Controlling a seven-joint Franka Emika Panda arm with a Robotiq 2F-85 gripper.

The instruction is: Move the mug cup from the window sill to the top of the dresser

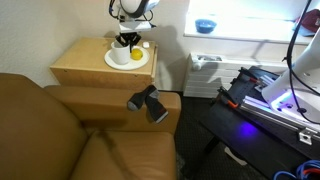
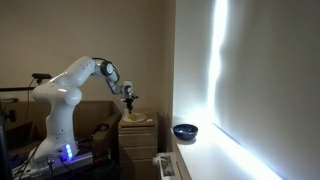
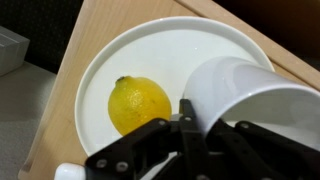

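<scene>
Next, my gripper releases the white mug cup on the round white plate (image 1: 121,59) (image 3: 220,112) next to the yellow lemon.
The white mug cup (image 3: 240,95) is held tilted in my gripper (image 3: 186,128), whose fingers pinch its rim. It hangs just over the round white plate (image 3: 170,45), next to the yellow lemon (image 3: 139,104). The plate lies on the light tan dresser (image 3: 88,45). In an exterior view the mug (image 1: 120,53) sits under the gripper (image 1: 127,41) at the plate (image 1: 141,62) on the dresser top (image 1: 82,63). The window sill (image 1: 245,34) is bright and far from the gripper. The other exterior view shows the gripper (image 2: 128,98) above the dresser (image 2: 138,126).
A blue bowl (image 1: 205,26) stands on the window sill, also seen in an exterior view (image 2: 185,131). A brown leather sofa (image 1: 60,130) fills the foreground, with a dark grey sock (image 1: 147,102) on its arm. A black bench with purple light (image 1: 270,105) stands beside it.
</scene>
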